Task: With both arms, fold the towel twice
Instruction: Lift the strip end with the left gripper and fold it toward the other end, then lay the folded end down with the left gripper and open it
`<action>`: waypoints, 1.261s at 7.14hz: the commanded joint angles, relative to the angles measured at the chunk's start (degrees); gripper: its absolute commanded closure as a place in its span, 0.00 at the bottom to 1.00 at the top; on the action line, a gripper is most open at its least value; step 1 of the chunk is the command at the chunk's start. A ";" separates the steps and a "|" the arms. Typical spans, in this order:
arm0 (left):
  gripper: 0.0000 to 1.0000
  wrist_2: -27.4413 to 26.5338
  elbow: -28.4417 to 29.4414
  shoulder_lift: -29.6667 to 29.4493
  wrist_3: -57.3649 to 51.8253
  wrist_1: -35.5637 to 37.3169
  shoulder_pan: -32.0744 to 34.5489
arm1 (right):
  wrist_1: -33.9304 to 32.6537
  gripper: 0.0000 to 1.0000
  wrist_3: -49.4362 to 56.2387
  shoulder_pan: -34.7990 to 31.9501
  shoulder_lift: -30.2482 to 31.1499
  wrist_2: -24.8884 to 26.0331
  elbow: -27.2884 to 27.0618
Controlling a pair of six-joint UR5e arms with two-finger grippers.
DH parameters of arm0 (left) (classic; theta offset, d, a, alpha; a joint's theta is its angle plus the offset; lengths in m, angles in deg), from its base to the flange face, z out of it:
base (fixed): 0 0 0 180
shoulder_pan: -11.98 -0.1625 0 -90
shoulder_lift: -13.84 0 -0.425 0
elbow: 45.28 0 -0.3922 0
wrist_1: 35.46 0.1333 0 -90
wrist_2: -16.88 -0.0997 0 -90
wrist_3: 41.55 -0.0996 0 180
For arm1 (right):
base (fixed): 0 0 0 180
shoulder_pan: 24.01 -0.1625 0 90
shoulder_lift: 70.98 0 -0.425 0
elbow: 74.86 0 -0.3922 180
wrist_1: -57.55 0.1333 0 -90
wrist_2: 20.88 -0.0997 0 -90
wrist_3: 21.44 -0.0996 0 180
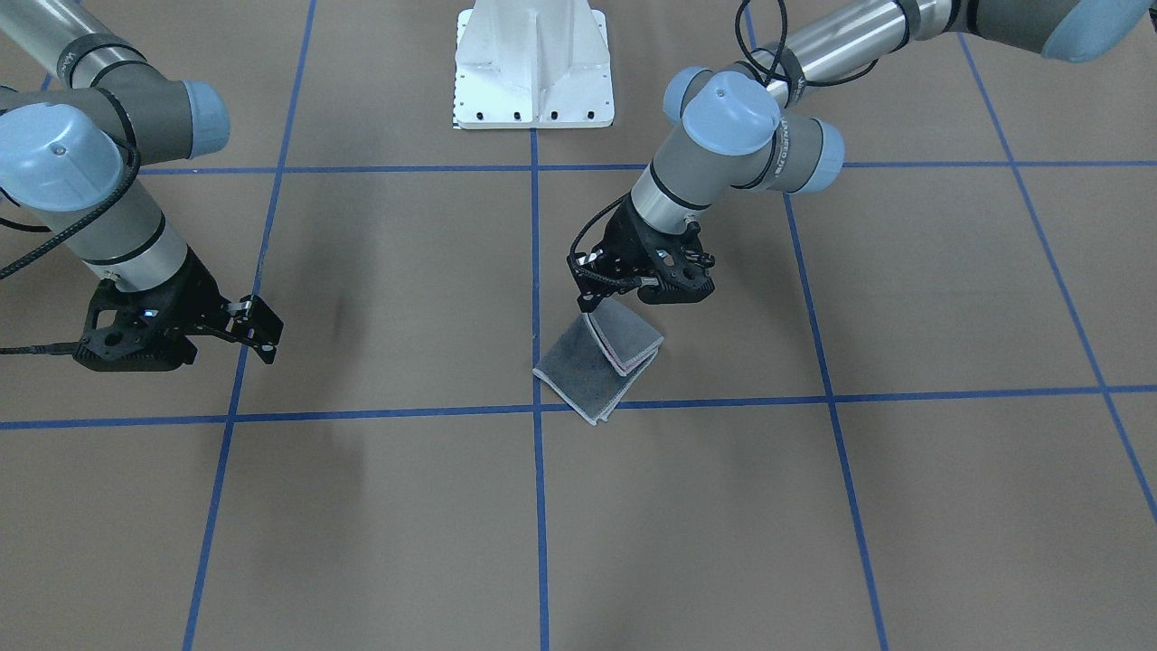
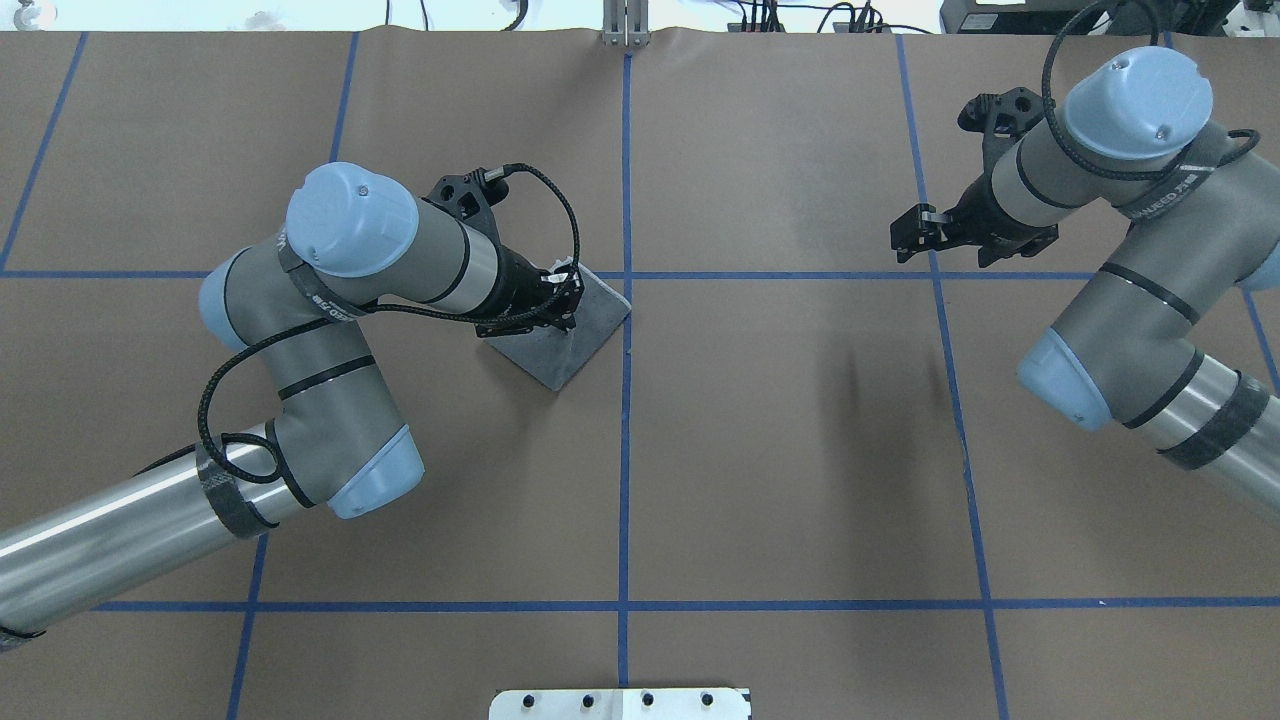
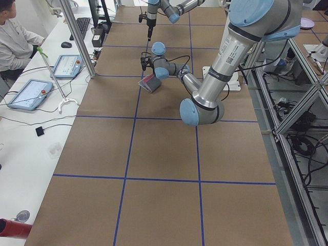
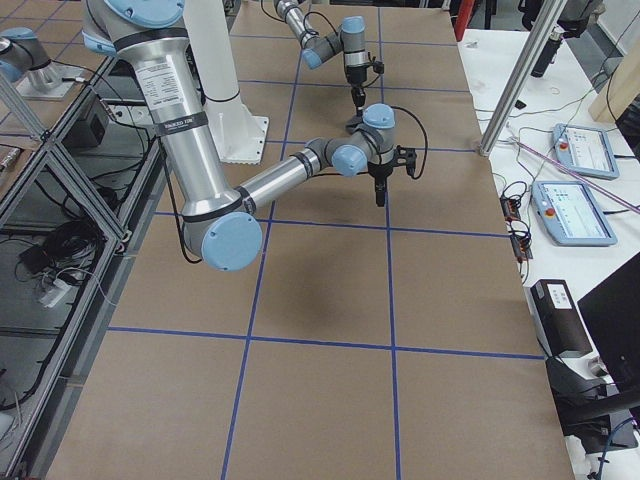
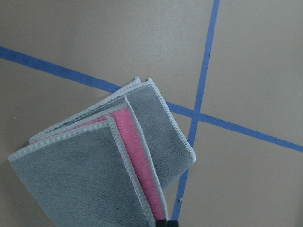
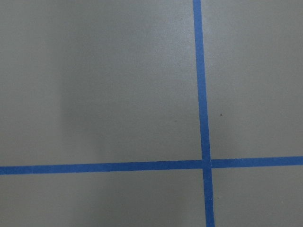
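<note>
My left gripper will let go of the towel's raised corner just inside the lower layer's corner point(image 1: 552, 363) point(image 5: 179, 163) beside the blue tape.
The towel point(image 1: 592, 375) lies folded near the table's middle, dark grey outside with a pink strip between its layers point(image 5: 137, 156). It also shows in the overhead view point(image 2: 570, 350) and the left exterior view point(image 3: 150, 83). My left gripper point(image 1: 592, 303) is at the towel's corner nearest the robot, shut on the edge and holding that corner slightly raised; it also shows in the overhead view point(image 2: 562, 305). My right gripper point(image 1: 260, 330) hangs above bare table far from the towel, open and empty, and shows in the overhead view point(image 2: 905, 235).
The brown table surface point(image 1: 813, 506) is marked with blue tape grid lines. The white pedestal base point(image 1: 533, 72) stands at the robot's side of the table. An operator point(image 3: 15, 36) and tablets point(image 3: 25, 95) are at a side table along the edge opposite the robot's base.
</note>
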 commanded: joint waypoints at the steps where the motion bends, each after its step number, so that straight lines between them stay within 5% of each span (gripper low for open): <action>1: 1.00 -0.42 0.89 -1.71 0.59 3.19 0.47 | 0.00 0.00 0.00 0.00 0.00 0.00 0.10; 5: 1.00 -2.09 9.49 -9.53 0.33 6.12 0.39 | 0.00 0.00 0.18 0.00 0.00 0.09 0.19; 9: 1.00 -4.54 12.22 -10.86 0.50 6.03 0.30 | 0.00 0.00 0.18 0.00 0.00 0.09 0.19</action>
